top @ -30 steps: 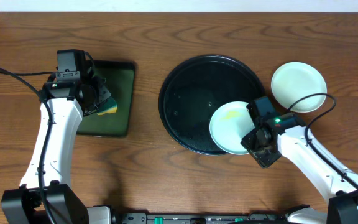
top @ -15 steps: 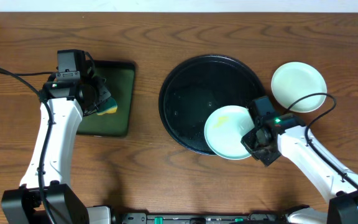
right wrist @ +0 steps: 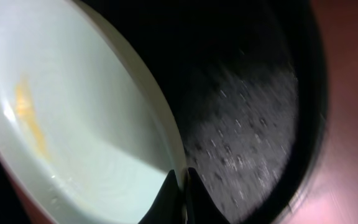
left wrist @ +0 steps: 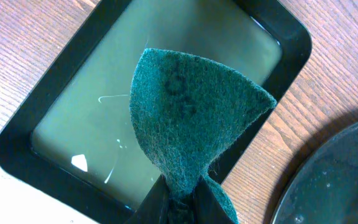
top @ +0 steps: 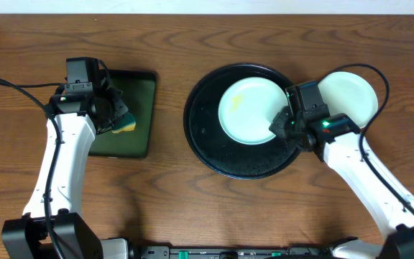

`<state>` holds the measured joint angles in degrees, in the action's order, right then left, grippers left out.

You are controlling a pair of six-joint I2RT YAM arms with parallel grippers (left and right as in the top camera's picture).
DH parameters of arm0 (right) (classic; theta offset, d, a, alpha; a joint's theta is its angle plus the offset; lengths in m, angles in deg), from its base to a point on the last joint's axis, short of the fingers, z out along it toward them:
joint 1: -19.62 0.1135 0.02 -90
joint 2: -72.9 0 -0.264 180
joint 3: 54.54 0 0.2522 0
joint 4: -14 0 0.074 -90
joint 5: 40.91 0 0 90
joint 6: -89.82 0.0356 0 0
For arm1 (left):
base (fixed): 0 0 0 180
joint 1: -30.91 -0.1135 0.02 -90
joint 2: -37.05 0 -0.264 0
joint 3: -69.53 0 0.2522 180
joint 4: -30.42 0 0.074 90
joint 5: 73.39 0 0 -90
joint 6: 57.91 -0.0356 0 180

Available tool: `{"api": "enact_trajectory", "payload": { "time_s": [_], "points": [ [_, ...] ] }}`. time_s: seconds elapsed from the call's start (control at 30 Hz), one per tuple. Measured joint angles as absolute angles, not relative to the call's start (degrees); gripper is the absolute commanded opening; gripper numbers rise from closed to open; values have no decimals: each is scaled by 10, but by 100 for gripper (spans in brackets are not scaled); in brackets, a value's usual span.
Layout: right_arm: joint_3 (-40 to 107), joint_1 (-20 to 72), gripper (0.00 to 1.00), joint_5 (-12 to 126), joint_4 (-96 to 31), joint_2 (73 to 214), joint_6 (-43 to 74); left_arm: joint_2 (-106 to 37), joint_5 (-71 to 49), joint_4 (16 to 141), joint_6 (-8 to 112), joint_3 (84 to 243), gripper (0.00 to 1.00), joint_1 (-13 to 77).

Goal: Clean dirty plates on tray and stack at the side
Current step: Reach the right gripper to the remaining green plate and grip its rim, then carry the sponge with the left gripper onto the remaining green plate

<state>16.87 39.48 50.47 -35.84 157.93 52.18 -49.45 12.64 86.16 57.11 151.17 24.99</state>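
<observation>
The smeared plate hangs tilted above the round tray; I should set it down inside and retake its rim (top: pixel 272 132) with my right gripper before my left gripper scrubs.
A pale mint plate (top: pixel 250 111) with a yellow smear (right wrist: pixel 28 117) hangs tilted over the upper middle of the round black tray (top: pixel 214 151). My right gripper (top: pixel 280 122) is shut on the plate's right rim (right wrist: pixel 178 163), which is pinched between the two fingers. A second pale plate (top: pixel 351 93) lies on the wood right of the tray, partly behind the right arm. My left gripper (left wrist: pixel 180 198) is shut on a dark green scouring sponge (left wrist: pixel 191 118), held above the small rectangular tray (top: pixel 131 137).
The rectangular black tray (left wrist: pixel 55 162) with a green inside sits left of the round tray. A cable (top: pixel 20 90) trails from the left arm. The round tray's floor (right wrist: pixel 247 124) shows wet droplets.
The right gripper closed on the plate's rim, then carried it from the tray's lower right edge up and left over the tray's upper middle. The left arm stayed still.
</observation>
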Motion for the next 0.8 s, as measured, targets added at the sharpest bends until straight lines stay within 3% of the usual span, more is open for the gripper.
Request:
{"api": "enact_trajectory", "payload": {
  "time_s": [0.3,0.47,0.5,0.8],
  "points": [
    [169,394,1,559,-281,1715,397,-494,126,862,571,1512,8,250],
    [169,385,69,574,-289,1741,364,-495,126,862,571,1512,8,250],
    [169,380,74,576,-289,1741,355,-494,126,862,571,1512,8,250],
    [169,351,72,576,-246,1741,331,-494,126,861,571,1512,8,250]
  ]
}}
